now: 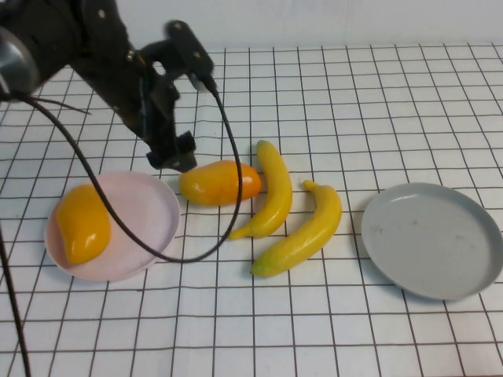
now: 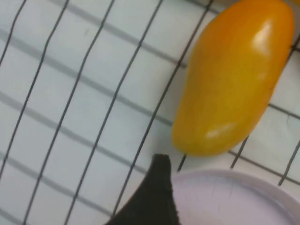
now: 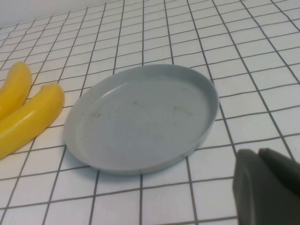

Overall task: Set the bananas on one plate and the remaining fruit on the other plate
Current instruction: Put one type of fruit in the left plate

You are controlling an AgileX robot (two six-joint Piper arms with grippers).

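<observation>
My left gripper is going to close on the loose mango-like fruit [image 1: 220, 183] [image 2: 232, 77] that lies between the pink plate and the bananas, since that fruit belongs on the pink plate.
Two yellow bananas [image 1: 273, 191] [image 1: 306, 230] lie side by side on the table's middle. One orange-yellow mango-like fruit [image 1: 82, 221] lies in the pale pink plate [image 1: 149, 208] at the left. The other fruit [image 1: 218, 182] lies on the table between that plate and the bananas. My left gripper [image 1: 174, 157] hangs open and empty just above the far rim of the pink plate, beside that fruit [image 2: 232, 77]; only one finger [image 2: 157, 197] shows in its wrist view. The grey-blue plate [image 1: 432, 239] is empty at the right. My right gripper [image 3: 259, 157] is shut, near the grey-blue plate [image 3: 140, 117].
A black cable [image 1: 228, 157] loops from the left arm down across the pink plate and the table in front of the loose fruit. The table is a white cloth with a black grid. One end of each banana shows in the right wrist view.
</observation>
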